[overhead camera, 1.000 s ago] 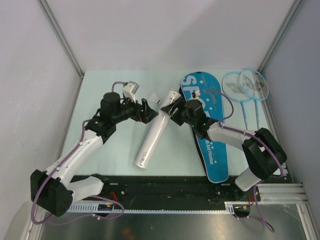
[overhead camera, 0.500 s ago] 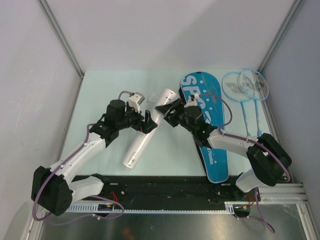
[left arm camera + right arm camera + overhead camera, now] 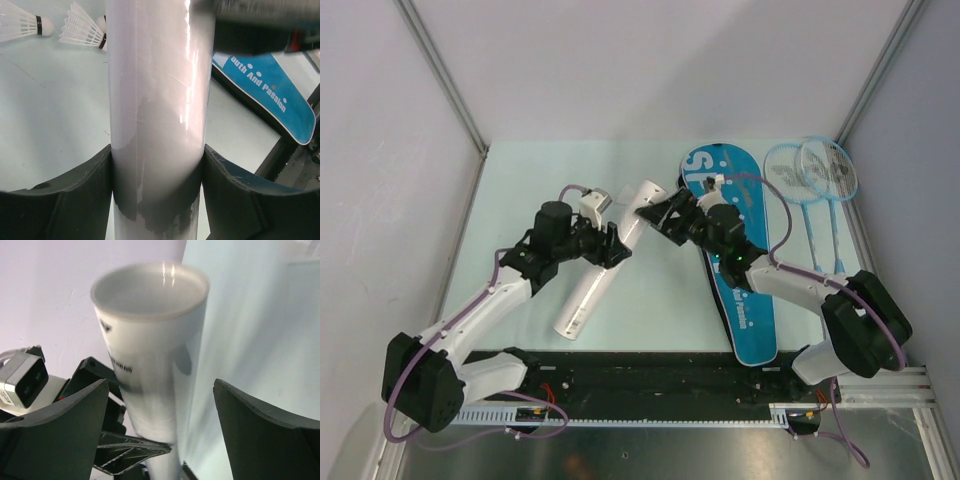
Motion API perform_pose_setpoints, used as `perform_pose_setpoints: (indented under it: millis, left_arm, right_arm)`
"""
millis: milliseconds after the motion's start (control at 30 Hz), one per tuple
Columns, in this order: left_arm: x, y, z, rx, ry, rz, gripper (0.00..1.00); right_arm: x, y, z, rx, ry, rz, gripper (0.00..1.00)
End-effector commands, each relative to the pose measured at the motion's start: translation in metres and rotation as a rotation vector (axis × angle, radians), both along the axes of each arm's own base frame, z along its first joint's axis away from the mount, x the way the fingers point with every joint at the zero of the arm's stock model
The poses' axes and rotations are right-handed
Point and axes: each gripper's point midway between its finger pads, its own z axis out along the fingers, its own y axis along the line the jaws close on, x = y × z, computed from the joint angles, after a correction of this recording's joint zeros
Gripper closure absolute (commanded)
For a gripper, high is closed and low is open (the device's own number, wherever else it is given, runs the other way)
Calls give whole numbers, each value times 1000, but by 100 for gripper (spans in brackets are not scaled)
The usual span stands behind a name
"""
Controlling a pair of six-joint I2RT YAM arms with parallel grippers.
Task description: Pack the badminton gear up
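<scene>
My left gripper should take the white tube closer to its rim (image 3: 634, 220) before tilting it up, because the tube's lidded end sticks out far past my left gripper.
The white tube (image 3: 605, 268) lies slanted across the mat, its open end (image 3: 150, 290) toward the far side. My left gripper (image 3: 615, 247) is shut on its middle; in the left wrist view the dark jaws press both sides of the tube (image 3: 157, 100). My right gripper (image 3: 652, 212) is open at the tube's far end, with its fingers (image 3: 65, 430) standing wide of the tube and not touching it. Two white shuttlecocks (image 3: 82, 32) lie on the mat beyond the tube. The blue SPORT bag (image 3: 742, 250) lies to the right. Two light-blue rackets (image 3: 815, 170) lie at the far right.
The mat (image 3: 520, 200) is walled by grey panels at the back and both sides. A black rail (image 3: 650, 375) runs along the near edge by the arm bases. The bag's tail also shows in the left wrist view (image 3: 270, 90).
My left gripper has moved onto the tube and shut on it. The tube has shifted left. My right gripper has let go of the tube's far end and backed off slightly to the right.
</scene>
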Motion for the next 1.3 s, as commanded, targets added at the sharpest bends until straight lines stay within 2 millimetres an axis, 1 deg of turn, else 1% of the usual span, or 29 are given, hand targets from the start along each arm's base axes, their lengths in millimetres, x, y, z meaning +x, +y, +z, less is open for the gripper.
perform_pose_setpoints:
  millis: [0, 33, 100, 167, 200, 233, 300, 333, 433, 533, 633, 667, 700, 733, 767, 800, 833, 867, 900, 933, 967, 1000, 1033, 1067, 1100, 1133, 1167, 1233, 1267]
  left_arm:
    - [0, 1, 16, -1, -93, -31, 47]
    - [-1, 1, 15, -1, -87, -37, 47]
    - [-5, -3, 14, -12, -80, -61, 47]
    - [-7, -5, 13, -14, -73, -76, 47]
    - [-7, -5, 12, -15, -70, -80, 47]
    - [-8, -6, 12, -17, -68, -84, 47]
    - [-10, -9, 12, -16, -67, -97, 47]
    - [-11, -10, 11, -16, -67, -102, 47]
    - [-10, -10, 11, -8, -74, -98, 42]
    - [-11, -11, 11, -7, -75, -98, 40]
    - [-8, -9, 10, 5, -79, -79, 38]
    - [-6, -7, 9, 9, -80, -67, 36]
    - [-5, -7, 9, 10, -79, -60, 34]
    - [-4, -6, 9, 11, -74, -53, 32]
    - [0, -4, 8, 21, -75, -30, 25]
    - [2, -3, 8, 24, -74, -16, 23]
    - [5, -3, 8, 25, -69, -1, 20]
    - [9, -1, 10, 27, -73, 23, 13]
    - [12, -1, 9, 30, -67, 34, 10]
    - [14, -1, 10, 24, -59, 49, 8]
    - [17, -2, 15, 19, -66, 53, 8]
    - [18, -3, 17, 15, -64, 54, 8]
    - [20, -5, 19, 13, -64, 51, 10]
    - [21, -7, 26, 6, -78, 44, 14]
    - [23, -6, 27, 13, -82, 50, 18]
    - [24, -4, 27, 27, -87, 53, 32]
    - [25, -3, 30, 32, -100, 55, 38]
    - [26, 4, 33, 55, -131, 71, 45]
    - [24, 6, 31, 64, -136, 70, 46]
  right_arm:
    - [4, -20, 28, -48, -195, 94, 10]
    - [2, -22, 30, -48, -204, 120, 10]
    - [10, -29, 33, -47, -220, 127, 9]
    - [17, -35, 31, -52, -221, 154, 7]
    - [19, -35, 34, -48, -227, 161, 7]
    - [19, -34, 32, -49, -225, 184, 7]
    - [19, -31, 34, -43, -231, 207, 5]
    - [18, -28, 39, -38, -249, 229, 5]
    - [19, -24, 42, -31, -249, 248, 6]
    - [22, -22, 41, -33, -230, 248, 16]
    - [22, -21, 45, -24, -216, 234, 30]
    - [21, -19, 43, -26, -195, 228, 38]
    - [14, -13, 46, -25, -196, 234, 42]
    - [15, -12, 48, -28, -197, 205, 44]
    - [11, -8, 45, -37, -183, 199, 49]
    - [7, 0, 46, -40, -178, 173, 53]
    - [4, 3, 52, -35, -183, 157, 55]
    - [1, 6, 51, -37, -168, 143, 58]
    - [6, 4, 52, -33, -150, 84, 59]
    - [-7, 15, 56, -21, -152, 94, 59]
    - [-9, 17, 59, -14, -151, 79, 59]
    - [-10, 18, 59, -6, -141, 40, 59]
    - [-21, 26, 59, 4, -139, 50, 59]
    - [-26, 28, 68, 33, -156, 42, 59]
    - [-26, 27, 70, 45, -152, 22, 59]
    - [-30, 28, 69, 49, -152, 29, 59]
    - [-34, 28, 75, 52, -169, 36, 56]
    - [-34, 23, 74, -6, -211, 38, 46]
    - [-31, 12, 79, -31, -239, 28, 34]
